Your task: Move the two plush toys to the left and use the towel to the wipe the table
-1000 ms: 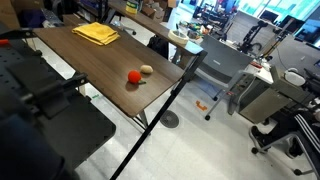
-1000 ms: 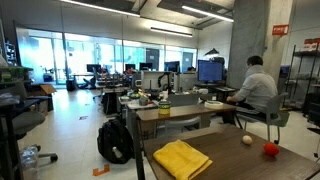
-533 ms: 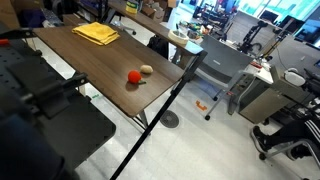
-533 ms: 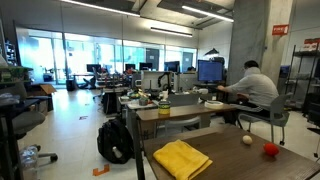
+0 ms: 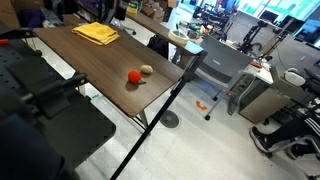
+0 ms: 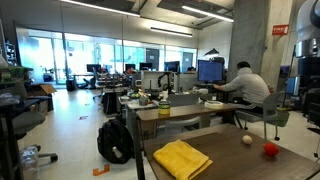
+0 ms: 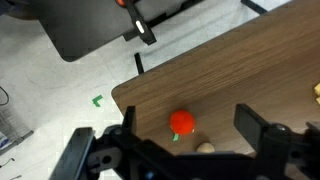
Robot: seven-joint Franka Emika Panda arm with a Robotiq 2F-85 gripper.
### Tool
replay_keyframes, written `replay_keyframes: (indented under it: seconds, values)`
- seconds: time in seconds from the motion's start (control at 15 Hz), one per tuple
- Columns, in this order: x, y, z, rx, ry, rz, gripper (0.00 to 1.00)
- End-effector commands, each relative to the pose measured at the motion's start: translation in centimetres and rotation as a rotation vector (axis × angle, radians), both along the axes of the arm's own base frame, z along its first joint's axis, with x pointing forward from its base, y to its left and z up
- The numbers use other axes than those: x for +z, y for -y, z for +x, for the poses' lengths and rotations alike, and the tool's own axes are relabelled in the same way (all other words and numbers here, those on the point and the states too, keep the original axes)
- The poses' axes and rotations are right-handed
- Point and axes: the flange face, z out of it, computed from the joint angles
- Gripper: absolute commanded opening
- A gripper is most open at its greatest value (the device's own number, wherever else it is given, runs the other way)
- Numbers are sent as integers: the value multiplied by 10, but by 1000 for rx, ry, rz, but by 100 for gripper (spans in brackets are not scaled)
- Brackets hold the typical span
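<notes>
My gripper needs to close around the round body [image 7: 181, 122] of the red-orange plush toy and leave the beige plush toy next to it for later.
The red-orange plush toy [image 5: 133, 77] and the beige plush toy [image 5: 147, 70] lie side by side near one end of the dark wood table [image 5: 90, 60]. The yellow towel [image 5: 95, 33] lies crumpled at the other end. Another exterior view shows the towel [image 6: 182, 159], the beige toy [image 6: 247, 140] and the red toy [image 6: 269, 150]. In the wrist view my gripper [image 7: 189, 116] hangs open high above the table [image 7: 250, 60]. The red toy [image 7: 182, 122] shows between its fingers [image 7: 253, 122]. The beige toy [image 7: 206, 148] is partly hidden by the gripper body.
The table's corner and edge lie just left of the toys in the wrist view, with floor, green tape [image 7: 97, 100] and a flat black surface [image 7: 90, 25] beyond. A black backpack [image 6: 115, 140] and a seated person [image 6: 250, 88] are behind the table.
A grey part of the arm has come into the top right corner of an exterior view. The seated person has leaned forward. Toys and towel have not moved.
</notes>
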Motion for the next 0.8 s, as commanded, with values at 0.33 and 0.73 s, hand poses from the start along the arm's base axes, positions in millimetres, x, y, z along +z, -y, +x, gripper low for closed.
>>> replay_keyframes:
  seconds: [0.33,0.73]
  values:
    - [-94,26,79,-207,-46,-180,100]
    - [-106,50,85,-52,-101,-172,100]
